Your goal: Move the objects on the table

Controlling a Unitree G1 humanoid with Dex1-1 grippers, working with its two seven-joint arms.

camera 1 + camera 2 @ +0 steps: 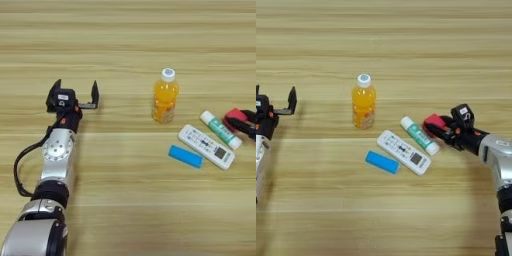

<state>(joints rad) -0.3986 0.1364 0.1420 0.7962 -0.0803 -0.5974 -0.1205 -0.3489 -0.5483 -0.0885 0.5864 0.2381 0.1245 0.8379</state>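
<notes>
The red cube, now held just beside the tube, will be put down by my right gripper on the table (158,140) between the orange-juice bottle and the blue block.
An orange-juice bottle (165,97) with a white cap stands upright near the middle of the table (125,40). To its right lie the white-and-green tube (419,135), the white remote control (403,152) and the flat blue block (382,162), close together. My right gripper (437,126) comes in from the right, just right of the tube, with its black fingers shut on the small red cube (433,121). Far to the left of the bottle, my left gripper (75,91) is open and holds nothing.
My left arm (55,160) stretches from the bottom left corner up across the wood. My right forearm (496,155) enters from the lower right edge.
</notes>
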